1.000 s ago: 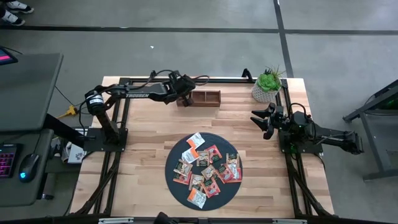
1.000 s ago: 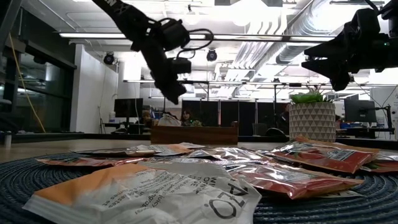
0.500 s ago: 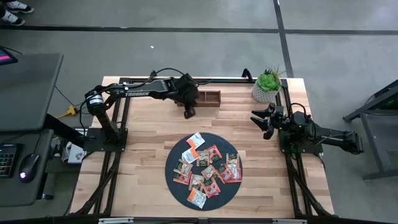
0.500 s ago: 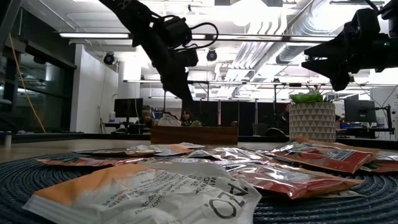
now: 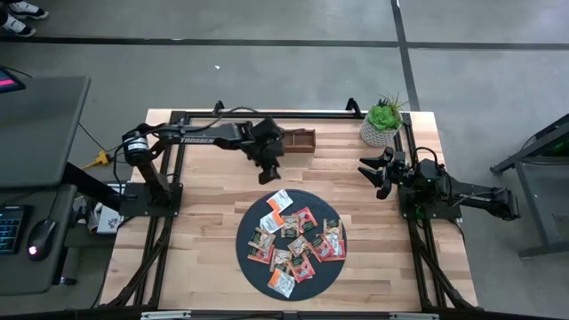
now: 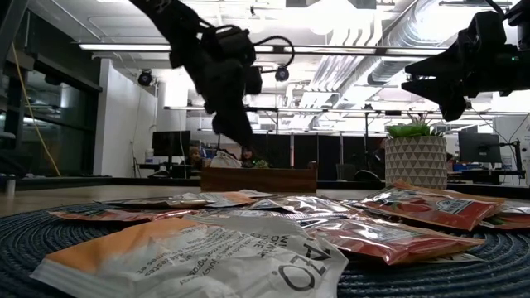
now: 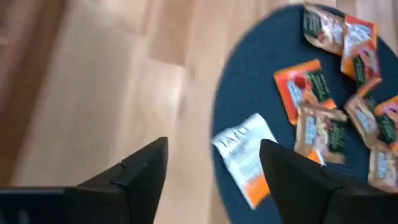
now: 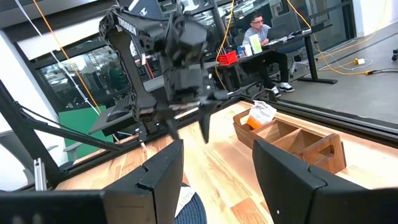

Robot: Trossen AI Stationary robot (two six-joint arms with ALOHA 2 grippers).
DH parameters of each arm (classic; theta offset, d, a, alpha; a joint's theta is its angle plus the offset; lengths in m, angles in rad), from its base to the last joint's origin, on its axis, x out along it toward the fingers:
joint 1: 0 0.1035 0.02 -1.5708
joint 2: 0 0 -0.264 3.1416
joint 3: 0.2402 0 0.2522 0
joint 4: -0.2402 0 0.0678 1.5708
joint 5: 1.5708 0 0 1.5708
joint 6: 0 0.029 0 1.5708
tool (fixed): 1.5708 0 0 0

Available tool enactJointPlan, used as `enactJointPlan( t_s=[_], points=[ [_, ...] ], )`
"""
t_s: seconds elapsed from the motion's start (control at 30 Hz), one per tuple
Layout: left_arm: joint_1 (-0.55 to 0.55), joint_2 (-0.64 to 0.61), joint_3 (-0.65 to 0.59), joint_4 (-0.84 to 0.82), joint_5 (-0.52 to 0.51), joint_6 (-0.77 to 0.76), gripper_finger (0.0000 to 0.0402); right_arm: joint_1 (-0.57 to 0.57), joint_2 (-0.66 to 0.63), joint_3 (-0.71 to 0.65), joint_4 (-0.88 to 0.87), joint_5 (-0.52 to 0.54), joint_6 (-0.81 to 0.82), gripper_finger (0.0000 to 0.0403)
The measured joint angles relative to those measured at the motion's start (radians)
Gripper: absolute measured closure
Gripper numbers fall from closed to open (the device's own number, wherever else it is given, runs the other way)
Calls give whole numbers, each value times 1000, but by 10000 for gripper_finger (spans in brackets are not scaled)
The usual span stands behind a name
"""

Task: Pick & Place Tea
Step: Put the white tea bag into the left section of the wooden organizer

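The white-and-orange sachet is at the far rim of the dark round mat. My left gripper will close on the far white corner (image 5: 282, 192) (image 7: 219, 148) of that sachet.
Several tea sachets (image 5: 293, 240), white, orange, red and brown-green, lie flat on the dark round mat (image 5: 253, 222) in the table's middle. One white-and-orange sachet (image 8: 261, 115) leans inside the left compartment of the wooden box (image 5: 300, 140) at the far edge. My left gripper (image 5: 271, 173) hangs open in the air between the box and the mat, slanting down toward the white-and-orange sachet (image 7: 249, 158) at the mat's far rim. Nothing is between its fingers. My right gripper (image 5: 373, 173) waits open and level at the table's right side.
A potted plant (image 5: 382, 123) stands at the far right corner. Bare wood lies left and right of the mat. Black frame rails run along the table's edges. A person sits at a desk (image 8: 258, 37) in the room beyond.
My left gripper has left the wooden box's left end and gone toward the table's near edge, nearer the mat. It has swung round so that it now slants down at the mat's far rim. The sachets on the mat have not moved.
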Motion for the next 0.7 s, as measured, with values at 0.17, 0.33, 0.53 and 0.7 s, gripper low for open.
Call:
enactJointPlan(
  t_s=[0.17, 0.33, 0.53, 0.7],
  points=[
    [2, 2, -100, 85, 24, -60, 146, 0, 0, 0, 0, 0, 0, 214],
    [-6, 2, -141, 159, 77, -108, 153, 0, 0, 0, 0, 0, 0, 214],
    [-54, 71, -143, 192, 115, -137, 154, 0, 0, 0, 0, 0, 0, 214],
    [-84, 138, -142, 236, 117, -176, 154, 0, 0, 0, -1, 0, 0, 214]
  ],
)
